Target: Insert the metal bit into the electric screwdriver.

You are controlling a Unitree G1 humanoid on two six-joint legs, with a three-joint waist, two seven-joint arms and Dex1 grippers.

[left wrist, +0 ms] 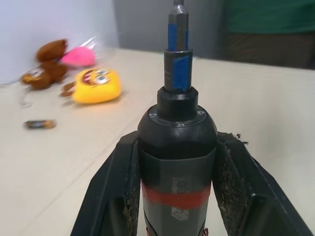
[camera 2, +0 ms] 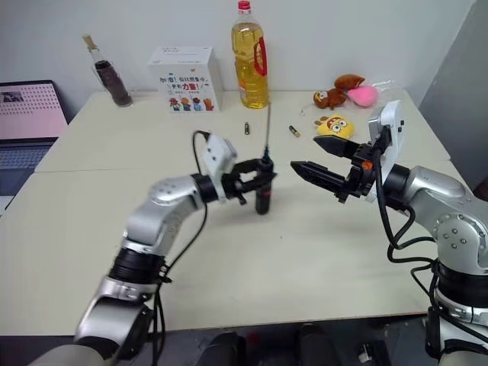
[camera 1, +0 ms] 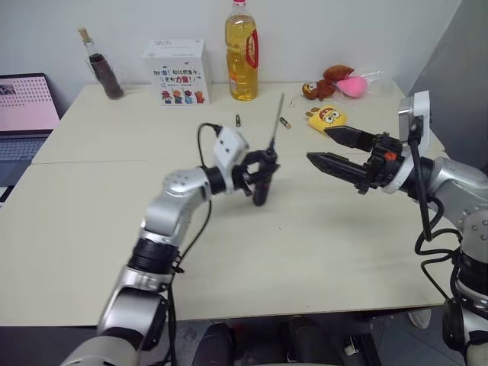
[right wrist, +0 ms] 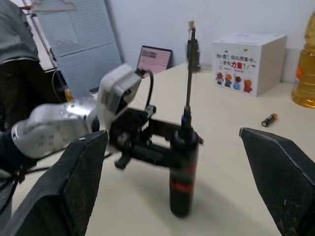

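Next, my left gripper sets the electric screwdriver down just this side of the table seam (camera 1: 199,194), in front of the white box.
The electric screwdriver (camera 1: 261,185), black with a red band, is held upright just above the table with my left gripper (camera 1: 259,169) shut around its body. The thin metal bit (camera 1: 276,118) rises straight up from its chuck; in the left wrist view the bit (left wrist: 178,19) sits in the chuck's blue collar between my fingers (left wrist: 118,187). My right gripper (camera 1: 318,144) hangs open to the right of the screwdriver, pointing toward it and clear of it, nothing between its fingers (right wrist: 74,187). In the right wrist view the screwdriver (right wrist: 183,172) and bit (right wrist: 188,69) stand ahead of it.
Two short dark cylinders (camera 1: 238,120) (camera 1: 285,122) lie behind the screwdriver. A yellow toy (camera 1: 326,118) and plush toys (camera 1: 328,84) sit at the back right. An oil bottle (camera 1: 242,53), a white box (camera 1: 177,74) and a small bottle (camera 1: 107,72) line the far edge; a laptop (camera 1: 27,114) is at the left.
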